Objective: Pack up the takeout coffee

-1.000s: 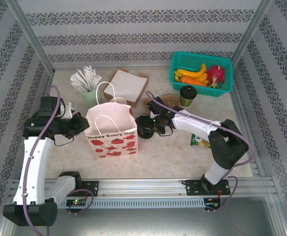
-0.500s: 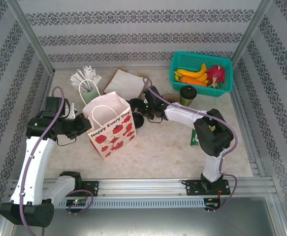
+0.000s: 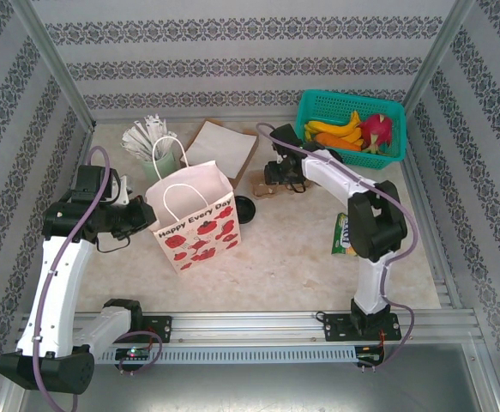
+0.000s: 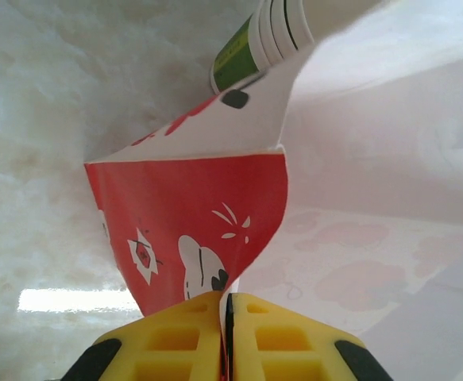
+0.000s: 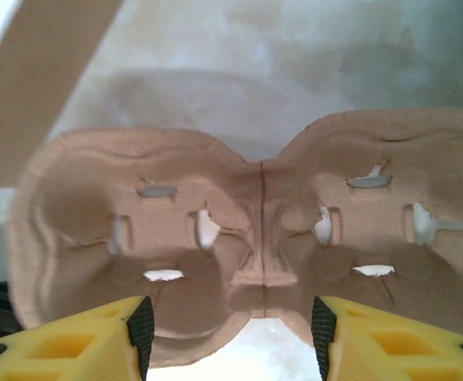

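Observation:
My open right fingers reach only the cup carrier's near edge; I need to move farther in, pinch its middle fold [image 5: 264,246], then bag it.
A round black lid [image 3: 243,209], which looks like the top of a takeout coffee, sits on the table at the right side of the white paper bag [image 3: 194,225]; its cup body is hidden. My left gripper [image 3: 149,219] [image 4: 225,305] is shut on the left edge of the bag [image 4: 191,214] and holds its mouth open. At the back, my right gripper [image 3: 274,176] [image 5: 231,325] is open. Its fingers straddle the near middle of a brown cardboard cup carrier [image 5: 247,230] [image 3: 268,189] without pinching it.
A pale green cup of white sticks [image 3: 159,154] [image 4: 243,51] stands behind the bag. Beside that cup lies a flat brown-and-white stack [image 3: 222,144]. A teal basket [image 3: 389,110] of fruit is at the back right. A green packet [image 3: 342,235] lies by the right arm.
My right gripper has left the bag's right side and swung back and right to the carrier, its jaws narrowing. The black lid stays by the bag. The bag turned a little.

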`<act>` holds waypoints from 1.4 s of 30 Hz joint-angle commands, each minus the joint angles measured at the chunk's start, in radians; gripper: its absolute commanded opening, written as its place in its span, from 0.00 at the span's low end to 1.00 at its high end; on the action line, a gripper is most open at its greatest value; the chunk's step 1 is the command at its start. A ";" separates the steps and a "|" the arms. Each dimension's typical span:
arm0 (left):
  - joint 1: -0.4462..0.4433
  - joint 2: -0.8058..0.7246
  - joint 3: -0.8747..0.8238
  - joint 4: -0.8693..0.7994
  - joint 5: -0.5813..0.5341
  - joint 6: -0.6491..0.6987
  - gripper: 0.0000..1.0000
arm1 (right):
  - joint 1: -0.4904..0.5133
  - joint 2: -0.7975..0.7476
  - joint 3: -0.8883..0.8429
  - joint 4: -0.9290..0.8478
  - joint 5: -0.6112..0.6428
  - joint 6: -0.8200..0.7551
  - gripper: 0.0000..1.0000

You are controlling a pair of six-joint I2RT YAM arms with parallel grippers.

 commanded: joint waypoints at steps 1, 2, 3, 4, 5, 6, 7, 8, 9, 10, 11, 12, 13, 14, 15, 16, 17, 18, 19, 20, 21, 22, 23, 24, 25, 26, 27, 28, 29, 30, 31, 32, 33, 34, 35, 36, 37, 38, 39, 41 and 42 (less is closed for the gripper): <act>-0.012 -0.003 0.017 -0.054 -0.015 0.029 0.11 | -0.007 0.068 0.076 -0.108 0.020 -0.100 0.53; -0.012 -0.004 0.015 -0.052 -0.010 0.029 0.11 | -0.007 0.079 0.086 -0.108 0.033 -0.098 0.52; -0.010 -0.005 0.013 -0.053 -0.006 0.033 0.11 | -0.008 0.089 0.091 -0.104 0.043 -0.092 0.51; -0.011 -0.006 0.015 -0.056 -0.007 0.035 0.11 | -0.009 0.097 0.096 -0.100 0.041 -0.088 0.50; -0.012 -0.007 0.017 -0.059 -0.011 0.037 0.11 | -0.011 0.104 0.100 -0.097 0.039 -0.083 0.48; -0.012 -0.007 0.019 -0.064 -0.014 0.039 0.11 | -0.011 0.112 0.106 -0.094 0.038 -0.084 0.47; -0.012 -0.006 0.019 -0.066 -0.012 0.042 0.11 | -0.011 0.121 0.110 -0.092 0.039 -0.082 0.45; -0.011 -0.005 0.019 -0.067 -0.009 0.046 0.11 | -0.010 0.128 0.115 -0.092 0.041 -0.083 0.44; -0.013 -0.005 0.019 -0.070 -0.004 0.052 0.11 | -0.011 0.134 0.118 -0.088 0.040 -0.086 0.42; -0.012 -0.003 0.021 -0.072 0.001 0.058 0.11 | -0.010 0.140 0.122 -0.083 0.040 -0.088 0.40; -0.012 -0.004 0.021 -0.075 0.008 0.063 0.11 | -0.011 0.141 0.122 -0.077 0.035 -0.089 0.37; -0.010 -0.002 0.024 -0.078 0.023 0.076 0.11 | -0.011 0.143 0.124 -0.071 0.033 -0.091 0.35; -0.012 -0.002 0.027 -0.084 0.038 0.084 0.11 | -0.011 0.144 0.127 -0.067 0.036 -0.093 0.32; -0.011 -0.003 0.030 -0.087 0.052 0.093 0.12 | -0.010 0.147 0.129 -0.068 0.038 -0.097 0.29; -0.011 -0.002 0.033 -0.090 0.072 0.099 0.12 | -0.011 0.149 0.133 -0.071 0.046 -0.100 0.26; -0.012 -0.003 0.034 -0.090 0.095 0.102 0.12 | -0.011 0.151 0.134 -0.075 0.053 -0.104 0.22; -0.011 -0.004 0.032 -0.087 0.116 0.105 0.12 | -0.011 0.149 0.133 -0.078 0.058 -0.107 0.20; -0.012 -0.008 0.030 -0.086 0.139 0.106 0.13 | -0.011 0.143 0.127 -0.077 0.066 -0.109 0.16; -0.013 -0.010 0.028 -0.084 0.154 0.108 0.13 | -0.009 0.134 0.118 -0.073 0.071 -0.111 0.13; -0.013 -0.014 0.028 -0.083 0.166 0.108 0.13 | -0.009 0.124 0.110 -0.069 0.075 -0.111 0.10; -0.015 -0.018 0.030 -0.083 0.174 0.111 0.15 | -0.009 0.111 0.102 -0.066 0.073 -0.111 0.09; -0.015 -0.023 0.034 -0.085 0.173 0.112 0.16 | -0.009 0.102 0.095 -0.065 0.070 -0.110 0.09; -0.016 -0.026 0.038 -0.087 0.174 0.111 0.16 | -0.009 0.099 0.093 -0.068 0.069 -0.108 0.10; -0.016 -0.027 0.040 -0.087 0.179 0.110 0.17 | -0.009 0.101 0.093 -0.073 0.076 -0.105 0.15; -0.016 -0.028 0.040 -0.087 0.185 0.111 0.17 | -0.010 0.106 0.090 -0.071 0.092 -0.100 0.20; -0.016 -0.027 0.037 -0.087 0.185 0.112 0.17 | -0.011 0.112 0.088 -0.066 0.101 -0.099 0.25; -0.016 -0.024 0.036 -0.087 0.183 0.114 0.17 | -0.013 0.121 0.093 -0.067 0.103 -0.096 0.30; -0.016 -0.023 0.033 -0.091 0.176 0.117 0.17 | -0.014 0.129 0.100 -0.069 0.097 -0.092 0.33; -0.016 -0.021 0.031 -0.093 0.171 0.117 0.17 | -0.016 0.136 0.106 -0.069 0.091 -0.091 0.34; -0.016 -0.020 0.031 -0.095 0.169 0.120 0.17 | -0.015 0.142 0.110 -0.065 0.090 -0.089 0.36; -0.016 -0.020 0.029 -0.095 0.167 0.119 0.17 | -0.015 0.149 0.114 -0.061 0.090 -0.089 0.36; -0.016 -0.021 0.029 -0.094 0.167 0.120 0.17 | -0.016 0.155 0.120 -0.059 0.089 -0.089 0.35; -0.016 -0.022 0.028 -0.094 0.167 0.121 0.17 | -0.017 0.164 0.126 -0.059 0.082 -0.089 0.34; -0.016 -0.021 0.028 -0.094 0.170 0.122 0.17 | -0.017 0.173 0.135 -0.059 0.071 -0.088 0.33; -0.016 -0.020 0.028 -0.092 0.176 0.123 0.17 | -0.018 0.180 0.140 -0.058 0.062 -0.089 0.31; -0.016 -0.019 0.028 -0.091 0.184 0.123 0.18 | -0.017 0.184 0.143 -0.057 0.055 -0.089 0.30; -0.016 -0.019 0.027 -0.087 0.195 0.123 0.18 | -0.019 0.189 0.145 -0.056 0.050 -0.088 0.29; -0.017 -0.017 0.024 -0.084 0.212 0.119 0.18 | -0.017 0.191 0.145 -0.053 0.046 -0.086 0.28; -0.016 -0.017 0.021 -0.080 0.231 0.120 0.18 | -0.017 0.191 0.144 -0.049 0.045 -0.086 0.26; -0.019 -0.013 0.014 -0.076 0.270 0.115 0.19 | -0.016 0.180 0.137 -0.045 0.048 -0.083 0.19; -0.022 -0.012 0.013 -0.074 0.283 0.115 0.19 | -0.014 0.166 0.129 -0.043 0.052 -0.084 0.16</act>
